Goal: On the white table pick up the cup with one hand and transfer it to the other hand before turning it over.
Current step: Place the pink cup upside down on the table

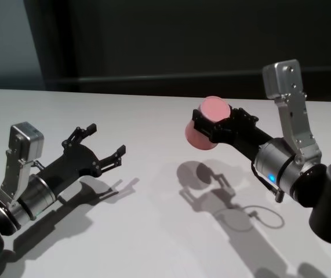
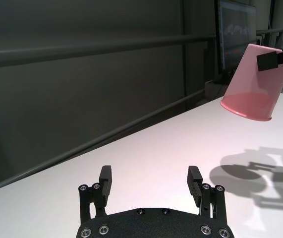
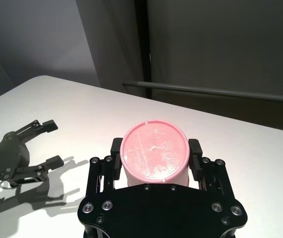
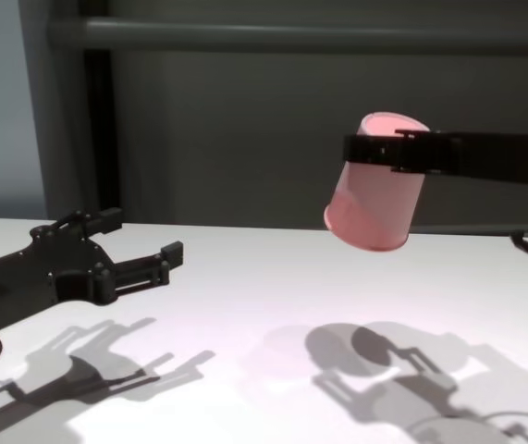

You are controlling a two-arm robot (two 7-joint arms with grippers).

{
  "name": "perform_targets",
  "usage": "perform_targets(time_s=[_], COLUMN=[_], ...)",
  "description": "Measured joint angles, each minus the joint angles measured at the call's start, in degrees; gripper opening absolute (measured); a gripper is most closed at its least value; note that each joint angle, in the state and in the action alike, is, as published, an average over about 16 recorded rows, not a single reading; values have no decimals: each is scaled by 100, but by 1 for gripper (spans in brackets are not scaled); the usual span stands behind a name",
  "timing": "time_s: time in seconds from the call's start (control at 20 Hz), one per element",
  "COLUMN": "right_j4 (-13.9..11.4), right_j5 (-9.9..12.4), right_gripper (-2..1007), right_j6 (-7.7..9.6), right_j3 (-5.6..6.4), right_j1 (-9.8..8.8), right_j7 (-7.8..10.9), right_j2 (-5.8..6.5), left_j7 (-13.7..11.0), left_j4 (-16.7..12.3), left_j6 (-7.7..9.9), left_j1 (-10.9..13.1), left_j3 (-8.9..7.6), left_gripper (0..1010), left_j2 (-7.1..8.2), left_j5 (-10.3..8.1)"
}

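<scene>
I will set the pink cup upside down with my right gripper on the white table at its shadow's near edge [image 4: 366,379]. The cup now hangs tilted in the air.
The pink cup [image 1: 213,108] hangs in the air over the right half of the white table [image 1: 153,231], tilted, closed base up and mouth facing down [image 4: 374,199]. My right gripper [image 1: 214,128] is shut on its side walls, one finger on each side, and the base faces the wrist camera [image 3: 153,151]. My left gripper [image 1: 105,139] sits low over the table at the left, open with nothing between its fingers [image 2: 150,177]. It points toward the cup [image 2: 253,84], well short of it. The cup's shadow falls on the table below.
A dark wall [image 1: 153,46] with a horizontal rail [image 4: 291,35] runs behind the table's far edge. A dark screen [image 2: 235,29] stands beyond the table in the left wrist view. White tabletop stretches between the two arms.
</scene>
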Motion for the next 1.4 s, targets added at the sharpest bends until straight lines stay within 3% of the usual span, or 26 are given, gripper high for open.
perform_targets(time_s=[0.95,1.4], right_j4=[663,883], right_j5=[-409,-600], right_gripper=[769,769], right_j6=[478,663], right_j3=[-310,-378], right_j1=[51,46], right_j7=[135,187], right_j2=[-277,-350], left_j7=[0,0], left_j4=[0,0], left_j6=[0,0], left_j1=[0,0], left_j3=[0,0], left_gripper=[1003,1003], left_j2=[0,0], left_j5=[0,0])
